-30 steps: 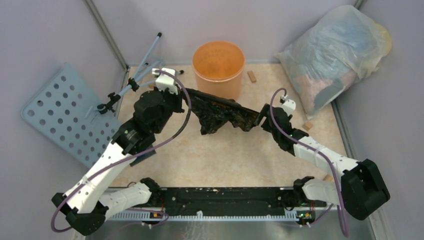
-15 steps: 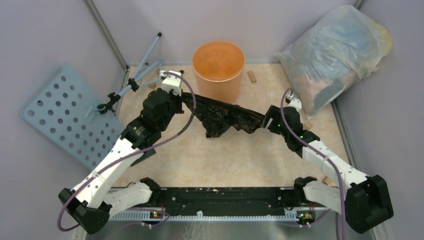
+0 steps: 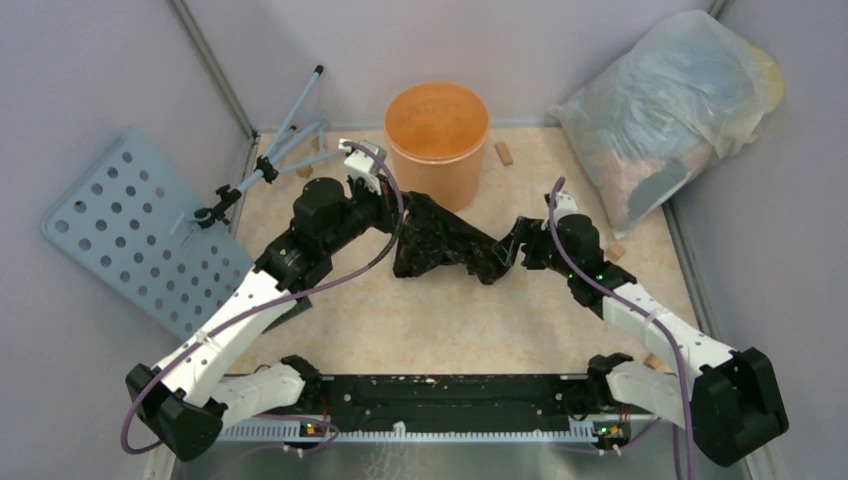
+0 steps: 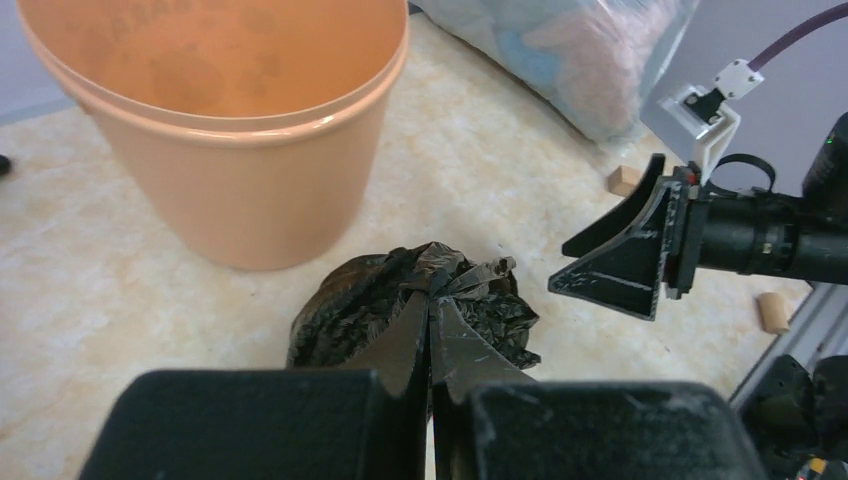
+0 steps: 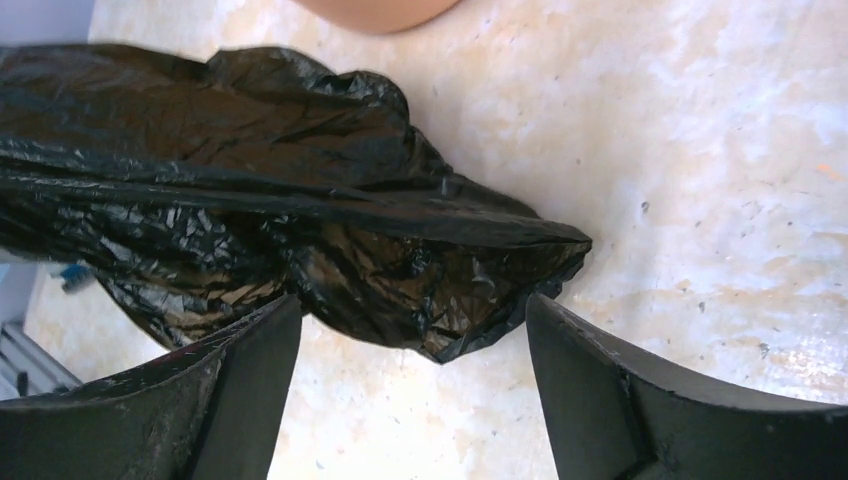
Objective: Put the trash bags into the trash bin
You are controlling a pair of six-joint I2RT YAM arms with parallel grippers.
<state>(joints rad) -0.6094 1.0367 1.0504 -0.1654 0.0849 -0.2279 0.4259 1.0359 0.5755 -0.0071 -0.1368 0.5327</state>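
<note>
The trash bag's loose end sags ahead of my open right fingers, so next I reach further in with my right gripper and pinch the trash bag's top edge [image 3: 462, 227].
The black trash bag [image 3: 447, 240] lies crumpled on the beige tabletop just in front of the orange trash bin [image 3: 437, 125]. My left gripper [image 3: 400, 212] is shut on the bag's gathered left end; in the left wrist view its fingertips [image 4: 432, 302] pinch the bunched plastic [image 4: 380, 300], with the bin [image 4: 230, 150] close behind. My right gripper [image 3: 513, 250] is at the bag's right end. In the right wrist view it [image 5: 410, 312] stands open, and the bag's tip [image 5: 300, 210] hangs loose just ahead of the gap, by the right finger.
A big translucent stuffed bag [image 3: 665, 110] fills the back right corner. A perforated blue-grey board [image 3: 130, 230] and a thin stand [image 3: 270, 160] lean at the left. Small wooden blocks [image 3: 503, 152] [image 3: 617, 250] lie on the table near the bin and the stuffed bag.
The two grippers have come closer together. The bag, stretched taut between them before, now sags in a bunched heap. The left gripper has moved right, toward the bin.
</note>
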